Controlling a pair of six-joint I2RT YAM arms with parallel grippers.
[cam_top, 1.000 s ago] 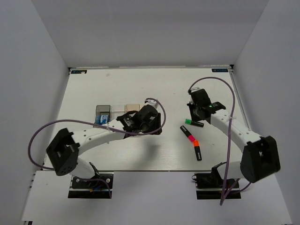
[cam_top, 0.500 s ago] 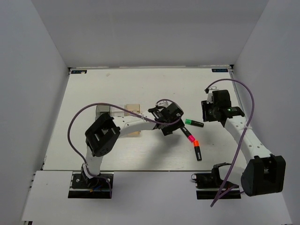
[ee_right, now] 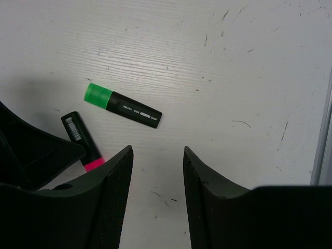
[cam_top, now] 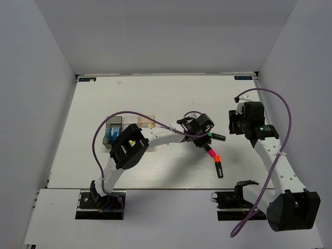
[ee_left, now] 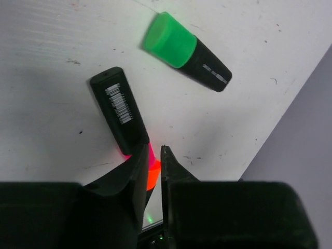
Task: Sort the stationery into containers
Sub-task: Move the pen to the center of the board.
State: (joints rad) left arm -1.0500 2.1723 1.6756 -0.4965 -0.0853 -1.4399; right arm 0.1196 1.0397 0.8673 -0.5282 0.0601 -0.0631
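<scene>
My left gripper is hovering over the slanted pink highlighter's cap with its closed fingers, but the highlighter [ee_left: 120,111] still needs to move toward the center of the board, so it's too early to open them.
Three highlighters lie right of centre: a green one [cam_top: 216,136] [ee_left: 185,51] [ee_right: 123,107], a pink one [cam_top: 209,150] [ee_left: 119,111] [ee_right: 83,141] and an orange one [cam_top: 218,166]. My left gripper [cam_top: 204,141] [ee_left: 154,150] stands over the pink one's coloured end. Its jaws are drawn in to a thin slit through which pink and orange show, and a grip cannot be made out. My right gripper [cam_top: 239,123] [ee_right: 155,150] is open over bare table just right of the green highlighter. The containers sit at centre left: a dark grey tray [cam_top: 114,122] and a pale tan tray [cam_top: 147,121].
A small blue-white block [cam_top: 110,134] lies inside the dark grey tray. My left arm stretches from its base across the trays, hiding part of them. The table's right edge [cam_top: 267,124] and the enclosure wall run close beside my right gripper.
My left arm has swung right from the trays to the highlighters, and its jaws have narrowed. My right gripper has opened and drawn back to the right, away from the green highlighter.
</scene>
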